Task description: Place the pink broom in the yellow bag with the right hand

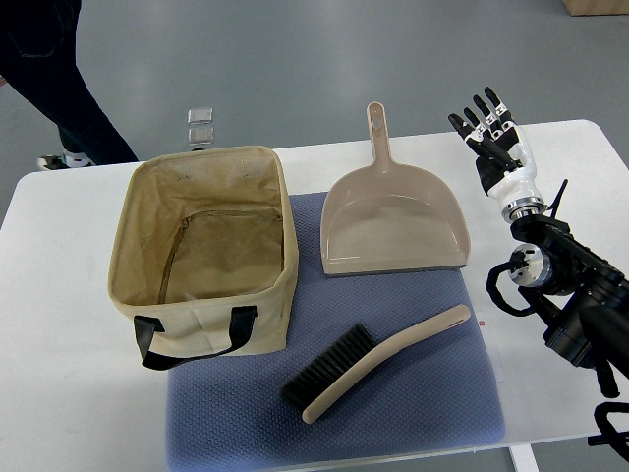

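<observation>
Next, the robot's right gripper will go to the pink broom and close on its handle (441, 323) near the handle's loose end, away from the black bristles.
The broom (369, 361) is a pinkish-beige hand brush with black bristles. It lies flat on the blue mat (432, 393), handle pointing up and right, bristles toward the bag. The yellow bag (201, 246) is an open beige fabric box with black handles; it stands at the left, partly on the mat. My right hand (488, 128) comes in from the right edge and hovers over the table's far right, fingers spread and holding nothing. It is well above and right of the broom.
A pinkish-beige dustpan (393, 221) lies on the mat behind the broom, handle pointing away. A person's dark trouser legs (59, 88) stand beyond the table's far left corner. Two small square objects (200, 125) lie on the floor behind the bag.
</observation>
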